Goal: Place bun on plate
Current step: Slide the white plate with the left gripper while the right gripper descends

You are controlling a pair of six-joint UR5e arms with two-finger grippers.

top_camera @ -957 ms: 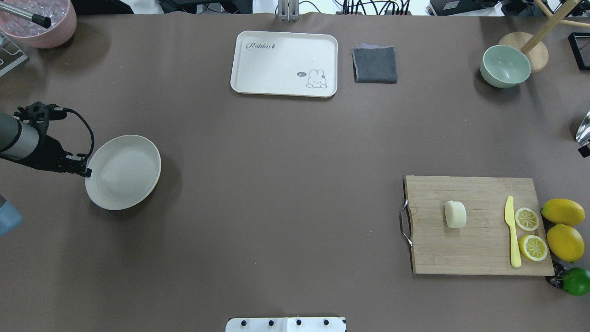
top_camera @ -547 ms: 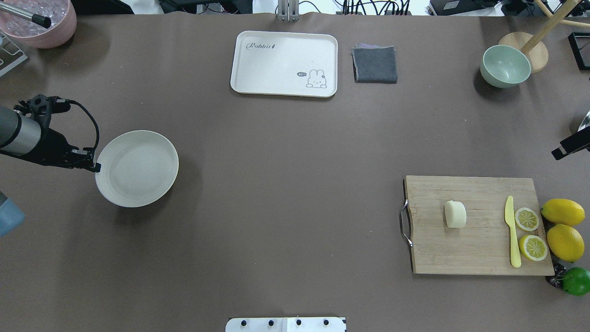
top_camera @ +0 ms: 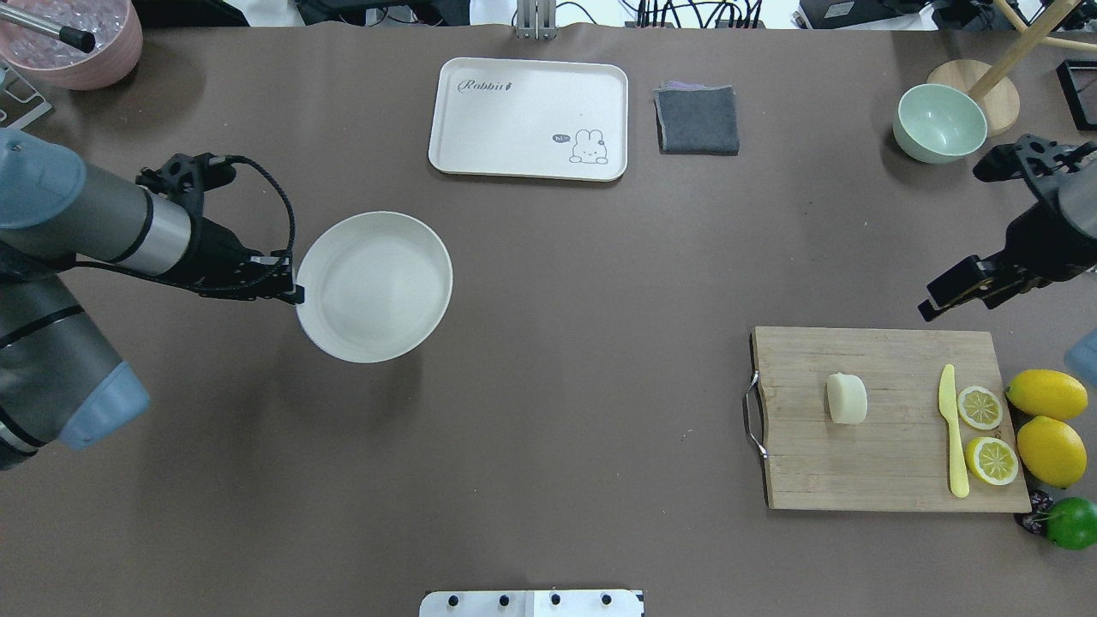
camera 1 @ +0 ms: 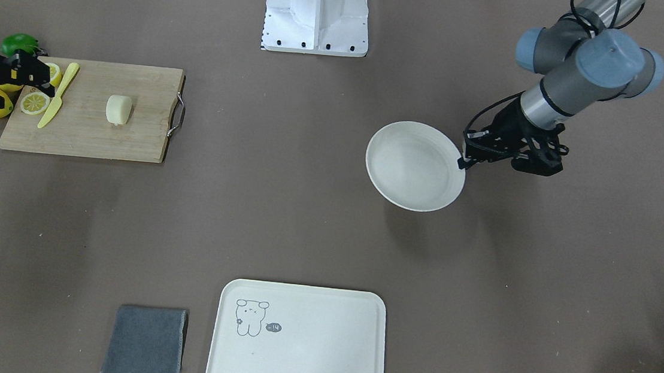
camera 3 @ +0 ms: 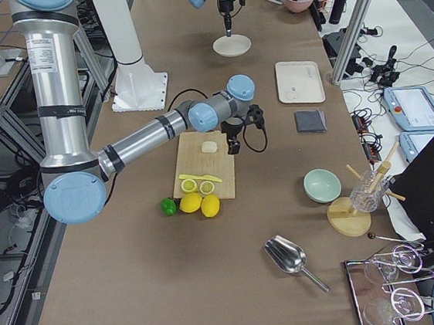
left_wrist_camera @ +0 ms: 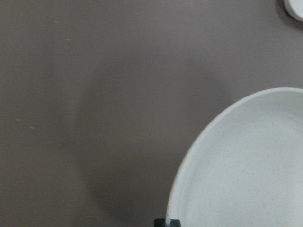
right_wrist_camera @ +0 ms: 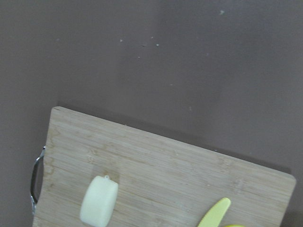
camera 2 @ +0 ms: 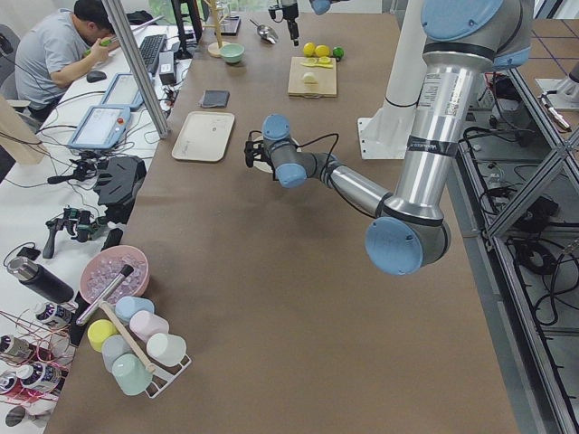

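Next, the left gripper releases the off-white plate, which still hangs above the table, on the bare table (camera 1: 306,156) between the white base and rabbit tray.
The bun (top_camera: 847,398) (camera 1: 118,109) (right_wrist_camera: 99,201), a pale cream lump, lies on the wooden cutting board (top_camera: 883,463) at the right. The off-white plate (top_camera: 374,287) (camera 1: 415,165) (left_wrist_camera: 246,165) hangs above the table left of centre, casting a shadow below. My left gripper (top_camera: 291,293) (camera 1: 463,159) is shut on the plate's left rim. Above the board's far right corner, my right gripper (top_camera: 934,304) (camera 1: 41,80) hovers with its fingers apart and nothing in them, well short of the bun.
On the board lie a yellow knife (top_camera: 951,433) and two lemon halves (top_camera: 980,407); whole lemons (top_camera: 1050,450) and a lime (top_camera: 1071,523) sit beside it. A rabbit tray (top_camera: 529,118), a grey cloth (top_camera: 698,120) and a green bowl (top_camera: 939,122) stand along the far side.
My left arm has carried the plate rightward toward the table's middle. The right arm has come in from the right edge toward the cutting board.
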